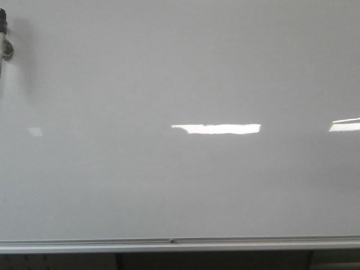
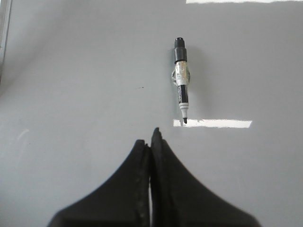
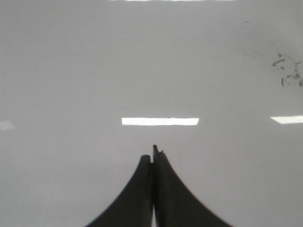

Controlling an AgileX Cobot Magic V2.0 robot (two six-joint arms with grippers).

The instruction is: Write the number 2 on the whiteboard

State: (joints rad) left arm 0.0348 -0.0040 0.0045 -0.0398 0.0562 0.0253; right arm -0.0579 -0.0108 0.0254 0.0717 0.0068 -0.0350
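Next, I move my left gripper to the black-and-white marker and close it on the marker's black band (image 1: 0,67) (image 2: 182,94), just behind its bare tip.
The whiteboard (image 1: 180,84) fills the front view, glossy grey-white, with a silver strip (image 1: 180,244) along its lower edge. No number 2 shows on it in any view. A black-and-white marker (image 2: 181,80) lies on the whiteboard (image 2: 71,85) in the left wrist view, bare tip pointing toward my left gripper (image 2: 151,137), which is shut and empty a short way from that tip. A piece of the marker (image 1: 4,36) shows at the far left edge of the front view. My right gripper (image 3: 153,152) is shut with nothing in it over the bare whiteboard (image 3: 71,71).
Bright light reflections (image 1: 216,129) lie across the board. Faint dark smudges (image 3: 289,73) mark the board in the right wrist view. Below the silver strip is a dark gap (image 1: 214,261). Neither arm shows in the front view.
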